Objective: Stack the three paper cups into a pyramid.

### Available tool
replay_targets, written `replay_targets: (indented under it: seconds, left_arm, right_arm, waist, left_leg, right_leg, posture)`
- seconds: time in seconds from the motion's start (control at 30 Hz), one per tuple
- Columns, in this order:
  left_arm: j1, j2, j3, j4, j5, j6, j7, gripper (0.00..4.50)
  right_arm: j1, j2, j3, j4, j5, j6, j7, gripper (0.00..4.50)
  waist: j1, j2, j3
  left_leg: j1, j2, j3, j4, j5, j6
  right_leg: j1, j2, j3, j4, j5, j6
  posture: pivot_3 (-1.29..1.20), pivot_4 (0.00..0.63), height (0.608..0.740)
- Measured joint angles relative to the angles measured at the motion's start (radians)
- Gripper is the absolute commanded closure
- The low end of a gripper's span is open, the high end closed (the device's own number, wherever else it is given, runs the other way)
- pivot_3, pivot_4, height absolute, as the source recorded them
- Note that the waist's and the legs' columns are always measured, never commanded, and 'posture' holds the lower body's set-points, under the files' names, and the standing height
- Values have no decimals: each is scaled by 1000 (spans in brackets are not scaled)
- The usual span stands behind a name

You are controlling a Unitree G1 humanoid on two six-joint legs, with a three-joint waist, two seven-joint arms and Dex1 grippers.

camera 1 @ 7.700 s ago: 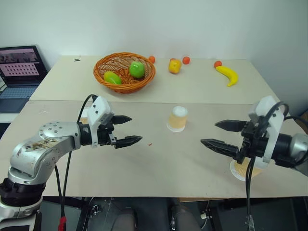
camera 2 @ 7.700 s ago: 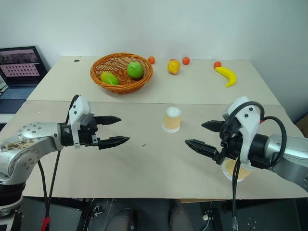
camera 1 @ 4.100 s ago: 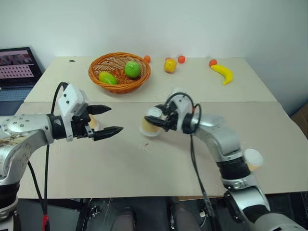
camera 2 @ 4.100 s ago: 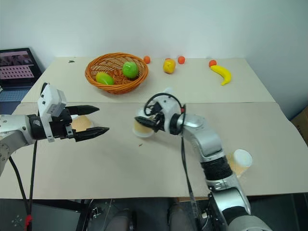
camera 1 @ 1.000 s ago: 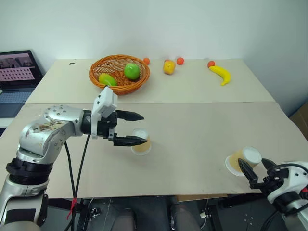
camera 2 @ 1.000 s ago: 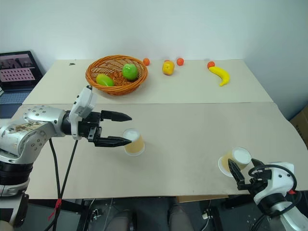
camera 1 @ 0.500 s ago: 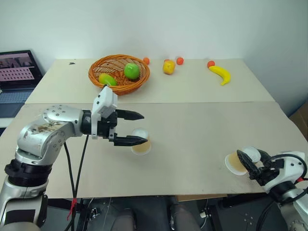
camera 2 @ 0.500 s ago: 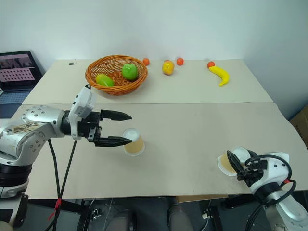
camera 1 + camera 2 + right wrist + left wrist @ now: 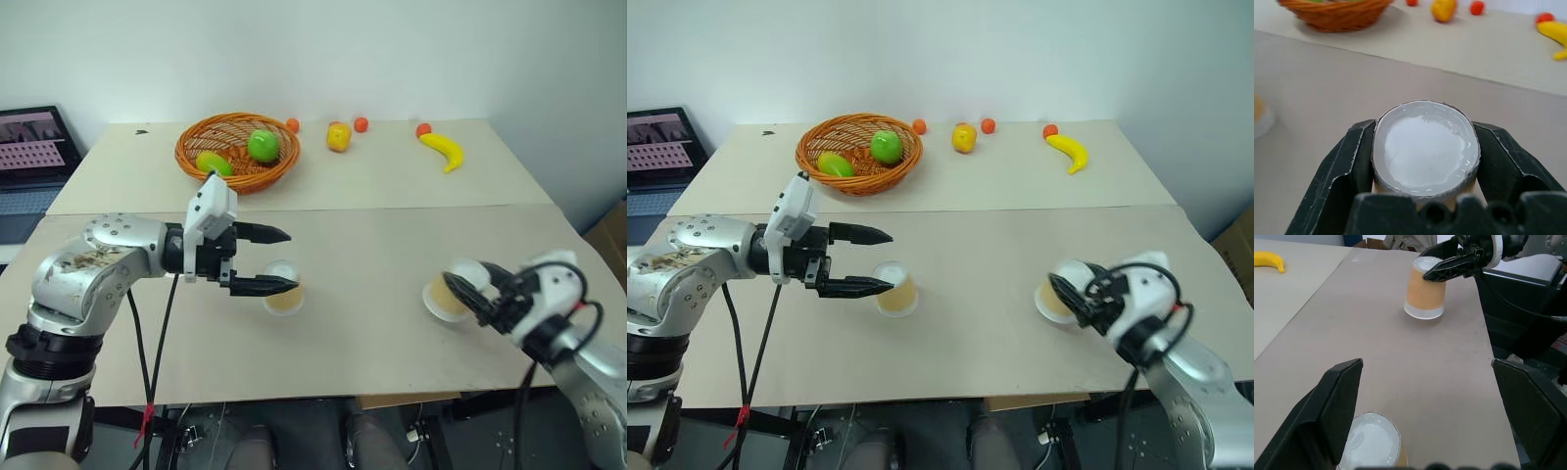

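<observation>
Next, my right gripper releases its paper cup, now tilted just above the table, on the table (image 9: 320, 302) (image 9: 1294, 134) beside the standing cup, on the side toward the banana.
Two of the paper cups are in view, tan-orange with white bases. One cup (image 9: 284, 294) stands upside down on the table's front half, left of centre. My left gripper (image 9: 281, 260) is open and level, its near fingertip right beside this cup; the cup (image 9: 1371, 446) also shows low between the fingers (image 9: 1341, 404). The other cup (image 9: 449, 294) is upside down too, just above the table at the right, with my right gripper (image 9: 468, 291) shut on it. Its white base (image 9: 1425, 147) sits between the fingers (image 9: 1352, 164).
An orange wicker basket (image 9: 235, 137) with green fruit stands at the back left. A yellow-orange fruit (image 9: 338, 136), small orange balls (image 9: 361, 124) and a banana (image 9: 438, 150) lie along the back. A laptop (image 9: 34, 137) sits off the table's left.
My right gripper shut on the cup standing upside down at the front right and carried it up and to the left, towards the middle. The left arm and its cup stayed put.
</observation>
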Motion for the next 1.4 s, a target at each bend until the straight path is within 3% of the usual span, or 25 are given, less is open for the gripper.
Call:
replay_targets:
  seconds: [0.27, 0.67, 1.0, 1.4]
  left_arm:
    - [47, 18, 34, -30, -3, 2, 32, 0]
    - [156, 75, 103, -96, -22, 6, 72, 0]
    - [165, 85, 113, -127, -37, 6, 99, 0]
    - [170, 87, 121, -134, -41, 5, 117, 0]
  right_arm:
    - [-212, 36, 245, 74, -15, 38, 9, 1861]
    - [-273, 126, 395, 193, -83, -6, 54, 1861]
    - [-320, 209, 478, 287, -162, -78, 95, 1861]
    - [-365, 256, 492, 325, -205, -90, 117, 1861]
  waist:
    - [5, 0, 0]
    - [-1, 0, 0]
    - [1, 0, 0]
    - [0, 0, 0]
  left_leg:
    - [-6, 0, -1, 0, 0, 0]
    - [-6, 0, -1, 0, 0, 0]
    - [-8, 0, -1, 0, 0, 0]
    - [-9, 0, -1, 0, 0, 0]
  right_leg:
    - [-3, 0, 0, -3, 0, 2]
    - [-6, 0, 0, 0, 0, 1]
    - [-8, 0, 0, 0, 0, 1]
    - [-9, 0, 0, 1, 0, 1]
  posture:
    - [0, 150, 737]
    - [0, 150, 737]
    - [0, 150, 737]
    - [0, 150, 737]
